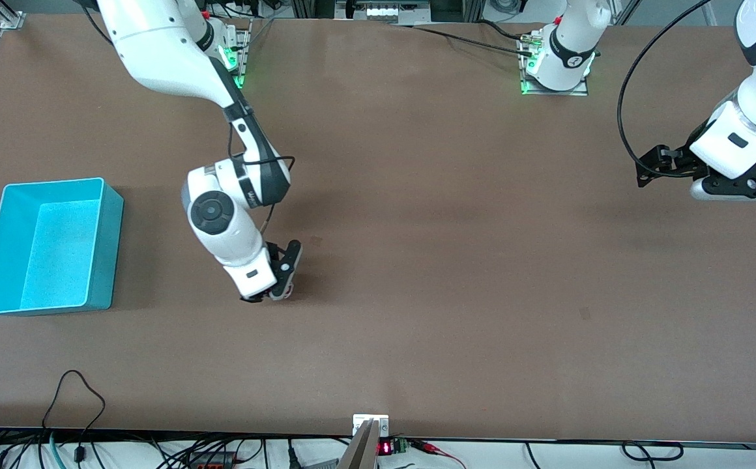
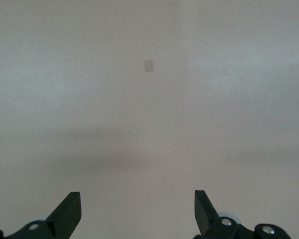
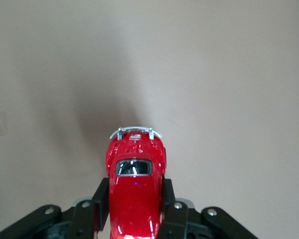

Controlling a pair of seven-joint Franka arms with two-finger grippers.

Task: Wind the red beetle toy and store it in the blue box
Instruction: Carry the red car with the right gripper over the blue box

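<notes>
My right gripper will put the red beetle toy down on the blue box's bottom, toward the box's side (image 1: 77,253) facing the open table. The toy is now low over the table's middle.
The red beetle toy (image 3: 135,164) sits between the fingers of my right gripper (image 3: 135,186), which is shut on its sides, with its silvery bumper pointing away from the wrist. In the front view the right gripper (image 1: 278,286) is low over the middle of the table and hides the car. The blue box (image 1: 108,247) stands empty at the right arm's end of the table, apart from that gripper. My left gripper (image 2: 138,204) is open and empty, and waits raised over the left arm's end of the table (image 1: 743,187).
A small tan patch (image 1: 584,313) lies on the brown table and also shows in the left wrist view (image 2: 148,65). Cables and a small device (image 1: 371,430) lie along the table edge nearest the front camera.
</notes>
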